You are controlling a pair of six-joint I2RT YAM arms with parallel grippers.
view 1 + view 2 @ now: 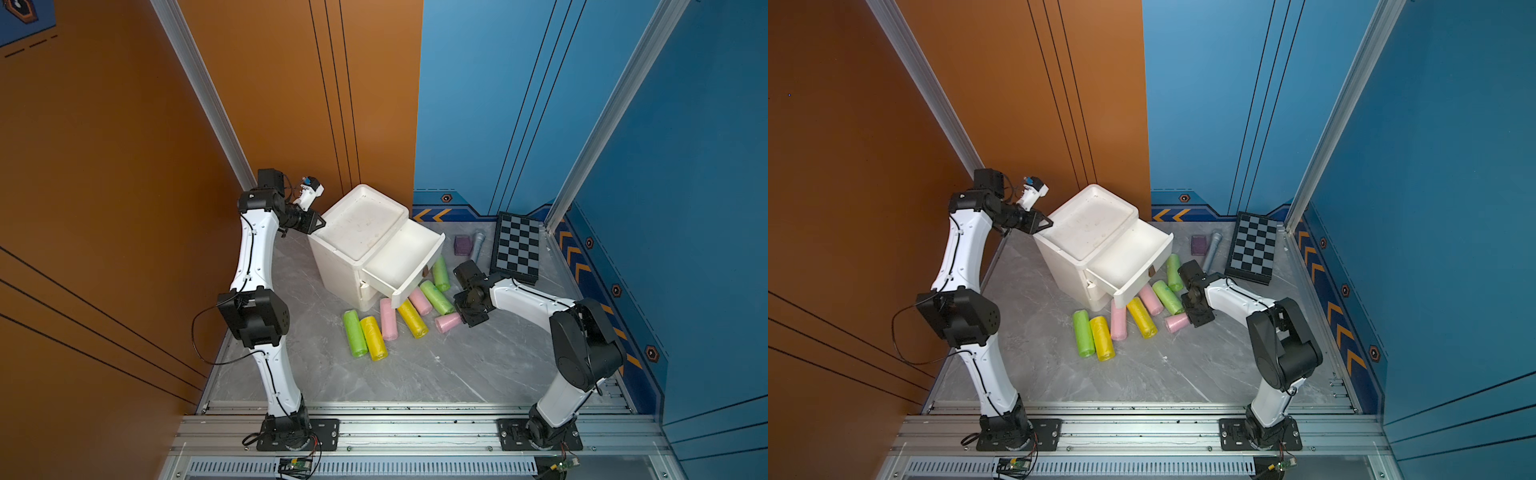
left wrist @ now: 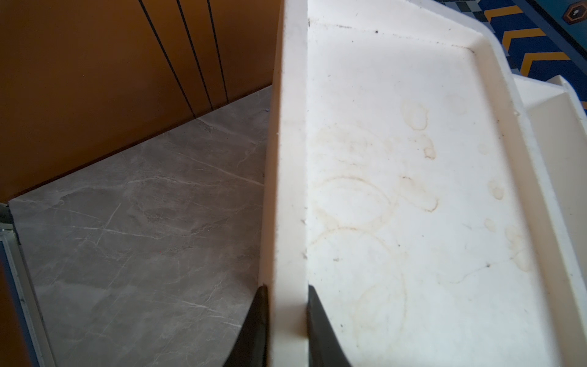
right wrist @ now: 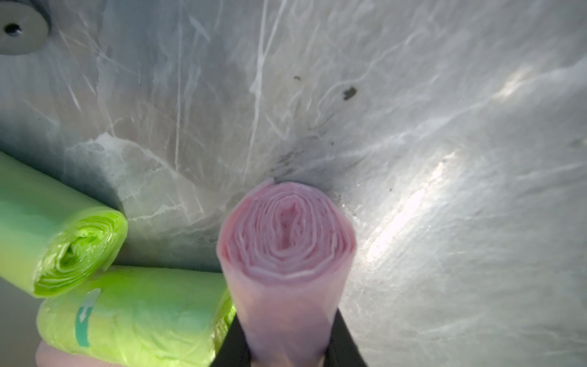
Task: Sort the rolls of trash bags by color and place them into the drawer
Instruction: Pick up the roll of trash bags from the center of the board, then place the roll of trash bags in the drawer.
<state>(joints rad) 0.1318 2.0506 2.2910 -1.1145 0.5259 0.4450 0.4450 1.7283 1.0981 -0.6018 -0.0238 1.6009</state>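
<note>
Next, my right gripper releases the pink roll midway (image 1: 396, 250) along the open top drawer, close to the white cabinet.
The white cabinet (image 1: 357, 226) stands at the back with its top drawer (image 1: 405, 259) pulled open and empty. My left gripper (image 2: 287, 317) is shut on the cabinet's top rim (image 2: 290, 190), at its left corner in a top view (image 1: 318, 222). Several rolls of trash bags lie on the floor below the drawer: green (image 1: 355, 334), yellow (image 1: 374, 337), pink (image 1: 388, 320), yellow (image 1: 412, 319), pink (image 1: 420, 301) and two green (image 1: 436, 297). My right gripper (image 3: 287, 343) is shut on the pink roll (image 3: 286, 241) at the right of the pile (image 1: 446, 323).
A folded chessboard (image 1: 517, 249) leans in the back right corner. A purple box (image 1: 462, 245) and a slim grey tube (image 1: 478, 246) lie beside it. Orange and blue walls close the cell; an aluminium rail (image 1: 415, 428) runs along the front.
</note>
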